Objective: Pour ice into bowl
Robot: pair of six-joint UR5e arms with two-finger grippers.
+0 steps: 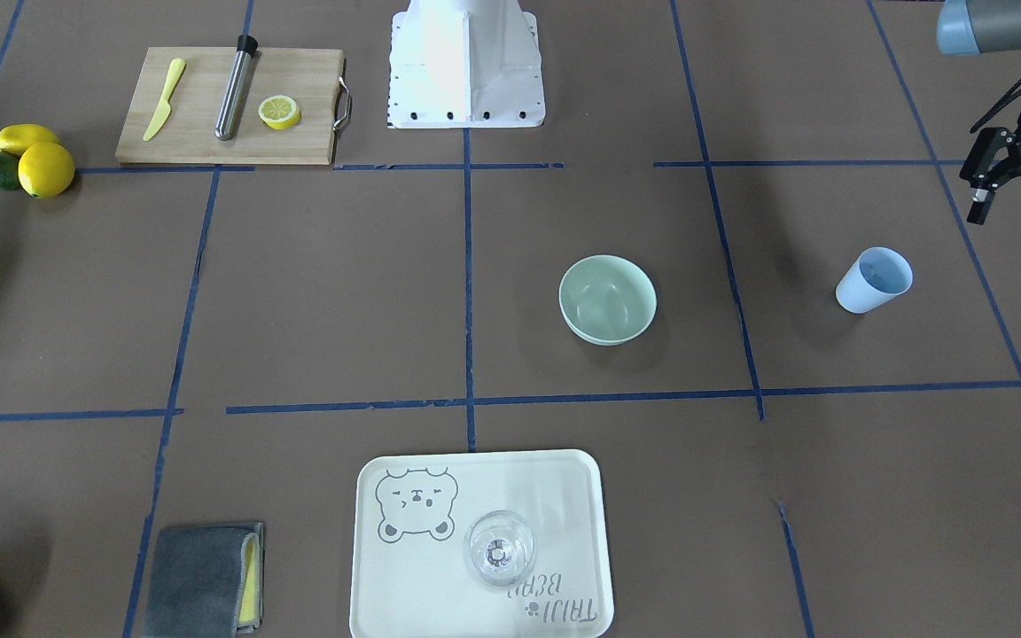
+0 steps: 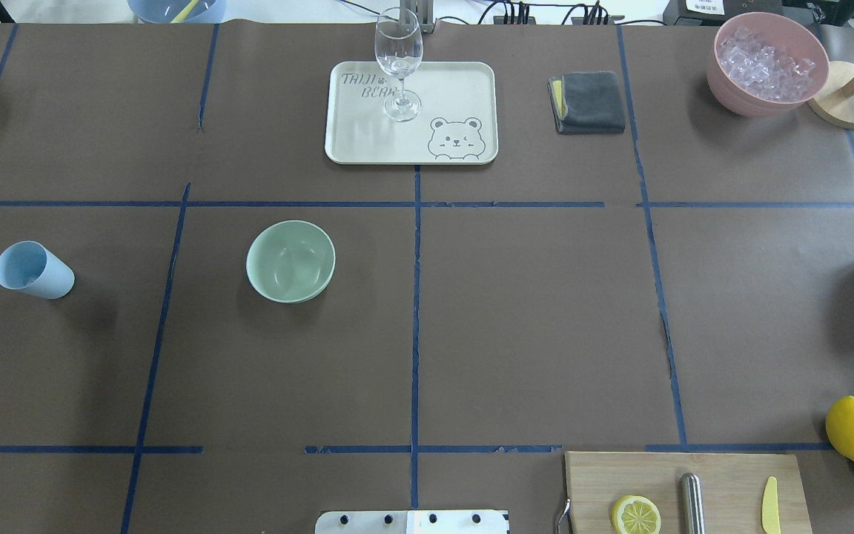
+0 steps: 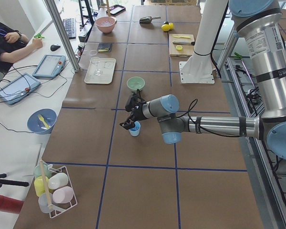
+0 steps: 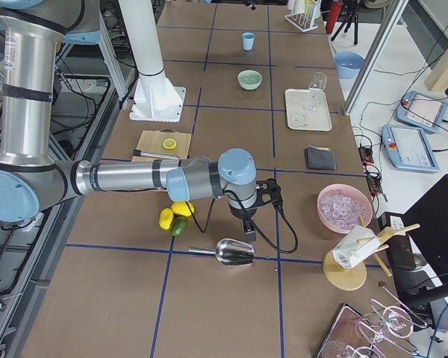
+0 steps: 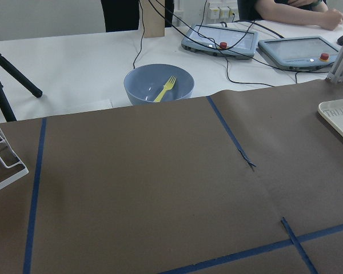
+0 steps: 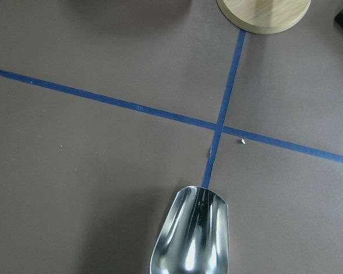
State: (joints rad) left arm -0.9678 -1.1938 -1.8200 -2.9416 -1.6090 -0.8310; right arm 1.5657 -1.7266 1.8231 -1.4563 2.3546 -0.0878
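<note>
The body of the light blue cup (image 1: 858,292), just below the cup's rim, will get my left gripper closed around it, with a finger on either side.
The pale mint-green bowl (image 1: 608,299) (image 2: 290,261) stands empty and upright on the brown table. The ice (image 2: 766,63) lies as clear cubes in a pink container (image 4: 343,207) at the far right corner. My left gripper (image 1: 1017,220) is open and empty, hovering beside a light blue cup (image 1: 873,280) on the robot's left, well away from the bowl. My right gripper (image 4: 248,224) hangs above a metal scoop (image 6: 193,240) that lies on the table near the pink container; I cannot tell whether it is open or shut.
A cream tray (image 2: 464,81) carries a wine glass (image 2: 399,63). A grey cloth (image 2: 590,102) lies beside it. A cutting board (image 1: 200,133) holds a knife, a metal rod and a lemon slice. Lemons (image 1: 45,168) sit near the board.
</note>
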